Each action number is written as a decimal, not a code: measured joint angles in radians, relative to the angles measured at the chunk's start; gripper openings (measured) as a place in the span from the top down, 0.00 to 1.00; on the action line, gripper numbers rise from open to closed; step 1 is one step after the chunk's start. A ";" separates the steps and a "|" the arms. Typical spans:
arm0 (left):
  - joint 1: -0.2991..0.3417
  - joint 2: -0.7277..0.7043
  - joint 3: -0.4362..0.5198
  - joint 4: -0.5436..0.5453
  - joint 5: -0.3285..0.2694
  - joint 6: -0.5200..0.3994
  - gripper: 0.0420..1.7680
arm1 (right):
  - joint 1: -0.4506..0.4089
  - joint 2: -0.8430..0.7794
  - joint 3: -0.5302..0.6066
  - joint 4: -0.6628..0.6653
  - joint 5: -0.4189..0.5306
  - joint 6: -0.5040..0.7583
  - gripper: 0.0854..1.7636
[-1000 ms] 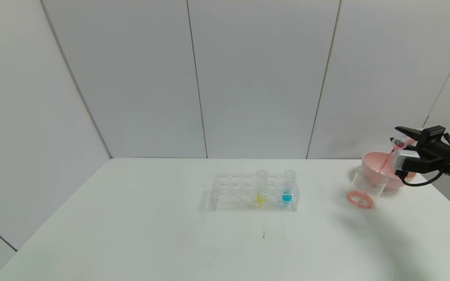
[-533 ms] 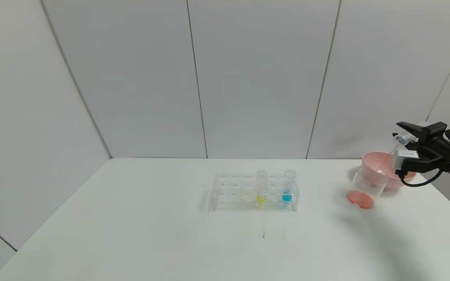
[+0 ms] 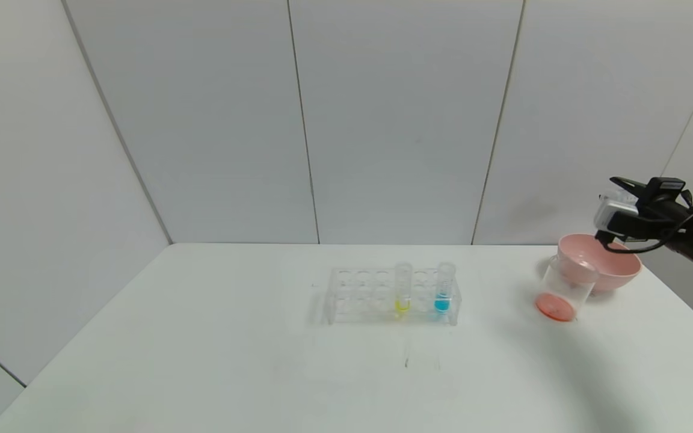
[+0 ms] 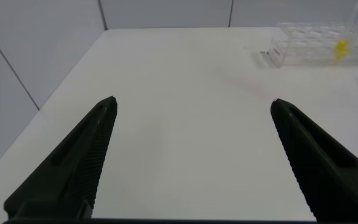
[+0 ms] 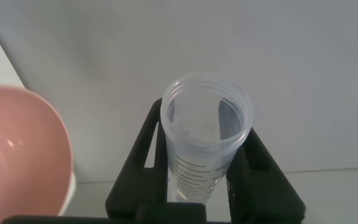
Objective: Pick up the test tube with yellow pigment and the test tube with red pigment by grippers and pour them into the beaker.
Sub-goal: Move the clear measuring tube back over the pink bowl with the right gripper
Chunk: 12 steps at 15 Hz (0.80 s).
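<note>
Next, I release the empty test tube from my right gripper inside the pink bowl (image 3: 601, 258) (image 5: 8, 162), which is behind the beaker.
My right gripper (image 3: 615, 193) is shut on the test tube with red pigment (image 3: 607, 199), held high over the pink bowl's far side. In the right wrist view this tube (image 5: 205, 140) looks emptied, its open mouth facing the camera between the black fingers (image 5: 148, 149). The beaker (image 3: 565, 281) stands in front of the bowl with orange-red liquid at its bottom. The test tube with yellow pigment (image 3: 403, 287) stands upright in the clear rack (image 3: 358, 294); it also shows in the left wrist view (image 4: 340, 45). My left gripper (image 4: 192, 102) is open and empty over the table's left side.
A tube with blue liquid (image 3: 444, 287) stands in the rack to the right of the yellow one. The pink bowl (image 3: 617, 270) sits right behind the beaker near the table's right edge; it also shows in the right wrist view (image 5: 23, 149). Grey wall panels stand behind the table.
My right gripper has risen and tipped the tube back. The red stream into the beaker has stopped, and the red liquid now lies in the beaker.
</note>
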State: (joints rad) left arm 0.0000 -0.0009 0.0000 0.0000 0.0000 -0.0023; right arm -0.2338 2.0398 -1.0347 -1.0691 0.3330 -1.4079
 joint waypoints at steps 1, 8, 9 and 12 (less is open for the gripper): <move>0.000 0.000 0.000 0.000 0.000 0.000 0.00 | 0.009 -0.003 -0.045 0.057 -0.034 0.131 0.70; 0.000 0.000 0.000 0.000 0.000 0.000 0.00 | 0.017 0.016 -0.128 0.168 -0.187 1.176 0.70; 0.000 0.000 0.000 0.000 0.000 0.000 0.00 | 0.015 0.029 -0.125 0.169 -0.221 1.279 0.70; 0.000 0.000 0.000 0.000 0.000 0.000 0.00 | 0.011 0.072 -0.107 0.170 -0.302 1.463 0.70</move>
State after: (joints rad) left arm 0.0000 -0.0009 0.0000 0.0000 0.0000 -0.0028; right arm -0.2228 2.1119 -1.1415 -0.8989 0.0309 0.0549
